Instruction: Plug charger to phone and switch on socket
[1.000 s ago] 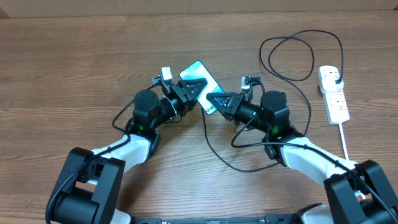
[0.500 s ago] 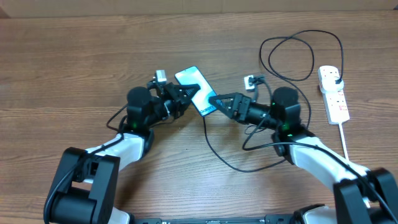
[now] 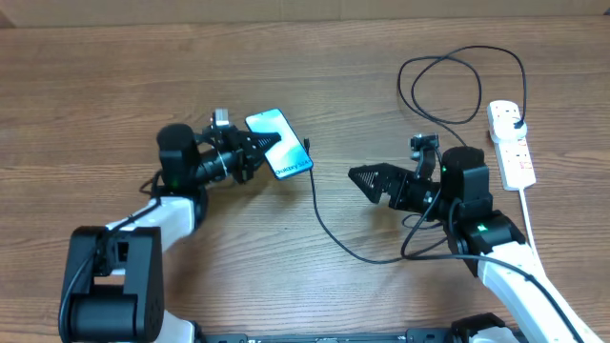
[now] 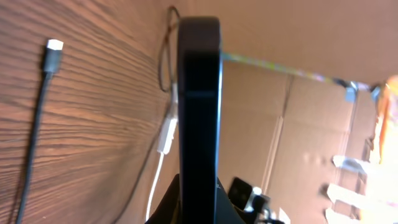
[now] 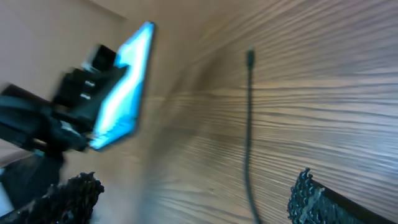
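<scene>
Next, I move my right gripper to the connector (image 3: 307, 146) (image 5: 250, 60) at the loose end of the charger's black cable, next to the phone, and close it there.
My left gripper (image 3: 259, 153) is shut on the phone (image 3: 279, 156), holding it on edge above the table with its blue screen (image 5: 122, 93) turned toward the right arm. In the left wrist view the phone (image 4: 199, 99) is a dark edge rising from between the fingers. The charger's connector tip (image 3: 310, 145) (image 4: 55, 45) lies loose on the wood just beside the phone, not in it. Its black cable (image 3: 329, 229) runs down, then up to loops (image 3: 457, 86) and a plug in the socket (image 3: 511, 143). My right gripper (image 3: 360, 178) (image 5: 193, 205) is open and empty, right of the cable.
The socket's thick white cord (image 3: 530, 219) runs down the right side toward the table's front edge. Cardboard (image 4: 311, 124) stands beyond the table's far edge. Bare wood (image 3: 114, 86) lies at the far left.
The right gripper opened, let go of the phone and drew back to the right. The left arm carried the phone leftward; the connector tip still lies on the table.
</scene>
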Controlling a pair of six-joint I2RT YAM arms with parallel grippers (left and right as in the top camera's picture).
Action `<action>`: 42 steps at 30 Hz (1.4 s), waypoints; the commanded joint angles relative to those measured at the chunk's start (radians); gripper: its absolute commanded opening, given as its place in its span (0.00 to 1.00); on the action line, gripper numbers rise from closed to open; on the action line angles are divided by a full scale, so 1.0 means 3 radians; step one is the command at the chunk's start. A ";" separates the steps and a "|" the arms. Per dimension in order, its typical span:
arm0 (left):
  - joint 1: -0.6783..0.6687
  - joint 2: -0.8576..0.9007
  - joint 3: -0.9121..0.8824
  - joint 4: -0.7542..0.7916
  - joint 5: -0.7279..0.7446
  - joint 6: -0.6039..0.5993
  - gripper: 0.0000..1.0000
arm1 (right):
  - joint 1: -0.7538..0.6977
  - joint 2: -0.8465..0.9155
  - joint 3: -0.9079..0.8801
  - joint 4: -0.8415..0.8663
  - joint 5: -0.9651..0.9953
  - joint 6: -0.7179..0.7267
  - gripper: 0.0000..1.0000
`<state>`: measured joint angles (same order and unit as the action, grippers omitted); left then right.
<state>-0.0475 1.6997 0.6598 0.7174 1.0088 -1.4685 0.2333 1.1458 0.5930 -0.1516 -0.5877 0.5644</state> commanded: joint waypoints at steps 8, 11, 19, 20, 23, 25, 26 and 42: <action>0.0000 0.0641 0.0497 -0.0084 0.0718 -0.1377 0.05 | 0.0155 -0.0066 0.0038 -0.0715 0.0872 -0.0228 1.00; -0.0028 0.0730 0.0497 -0.0084 0.0679 -0.1717 0.05 | 0.0155 -0.0066 0.0038 -0.0838 0.0914 -0.0228 1.00; -0.0135 0.0762 0.0497 -0.0086 0.0441 -0.2060 0.05 | 0.0155 -0.0066 0.0037 -0.1036 0.0935 -0.0228 1.00; -0.0150 0.0762 0.0497 -0.0102 0.0426 -0.2060 0.05 | 0.0155 -0.0066 0.0037 -0.1045 0.0933 -0.0228 1.00; -0.0150 0.0762 0.0497 -0.0108 0.0432 -0.2059 0.05 | 0.0155 -0.0066 0.0037 -0.1050 0.0932 -0.0226 1.00; -0.0150 0.0762 0.0497 -0.0107 0.0444 -0.2059 0.05 | 0.0155 -0.0066 0.0037 -0.1052 0.0931 -0.0226 1.00; -0.0150 0.0762 0.0497 -0.0107 0.0445 -0.2059 0.05 | 0.0155 -0.0066 0.0037 -0.1052 0.0910 -0.0228 1.00; -0.0150 0.0762 0.0497 -0.0093 0.0481 -0.2057 0.05 | 0.0155 -0.0066 0.0036 -0.1050 0.0786 -0.0228 1.00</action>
<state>-0.0868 1.9308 0.7872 0.6800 1.1366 -2.0701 0.2756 1.1358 0.5930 -0.4656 -0.3439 0.5037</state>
